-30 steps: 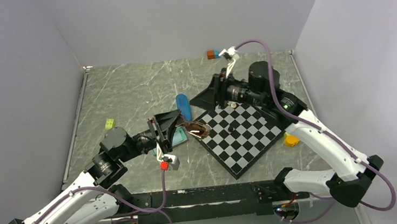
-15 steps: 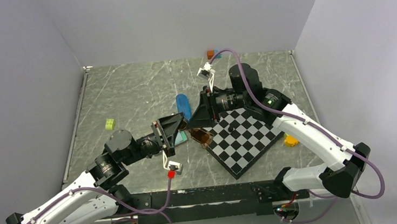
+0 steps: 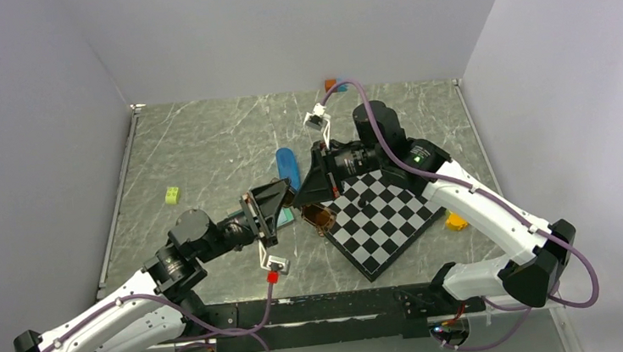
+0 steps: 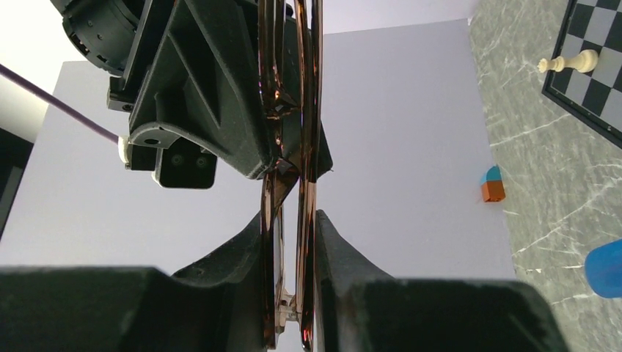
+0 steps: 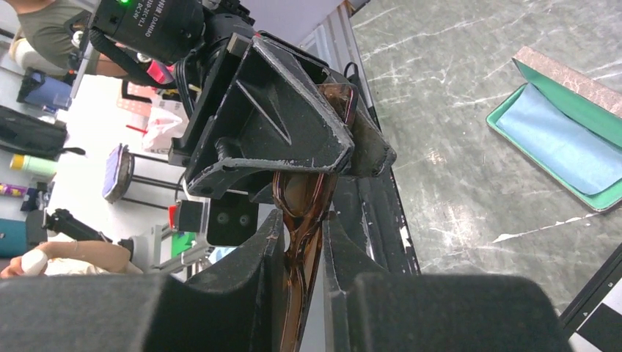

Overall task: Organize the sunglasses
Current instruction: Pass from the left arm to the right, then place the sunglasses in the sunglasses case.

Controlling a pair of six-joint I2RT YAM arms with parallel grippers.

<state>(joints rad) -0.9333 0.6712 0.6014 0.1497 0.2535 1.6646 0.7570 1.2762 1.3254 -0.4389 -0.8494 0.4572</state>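
Note:
Next, I set the brown-framed sunglasses down with my right gripper on the light-blue cloth inside the open green tray (image 3: 262, 225) (image 5: 563, 143).
The brown-framed sunglasses (image 3: 317, 217) hang in the air over the left corner of the chessboard, between my two grippers. My left gripper (image 3: 291, 202) comes in from the left and is shut on them; in the left wrist view the thin brown frame (image 4: 308, 110) runs up between its fingers (image 4: 291, 227). My right gripper (image 3: 306, 197) reaches in from the right, facing the left one. In the right wrist view its fingers press both sides of the brown lens and frame (image 5: 299, 192), with the left gripper's black body (image 5: 279, 125) just beyond.
A checkered chessboard (image 3: 388, 212) lies right of centre with a white piece (image 4: 565, 63) on it. An open green tray with a light-blue cloth (image 5: 565, 139) sits under the grippers. A blue capsule case (image 3: 288, 166), a yellow-green brick (image 3: 173, 195), a yellow object (image 3: 457, 219) and an orange-blue block (image 3: 330, 84) lie around.
The right arm swung left to the sunglasses and its jaws closed onto them. The left arm kept its grip and shifted slightly forward and right.

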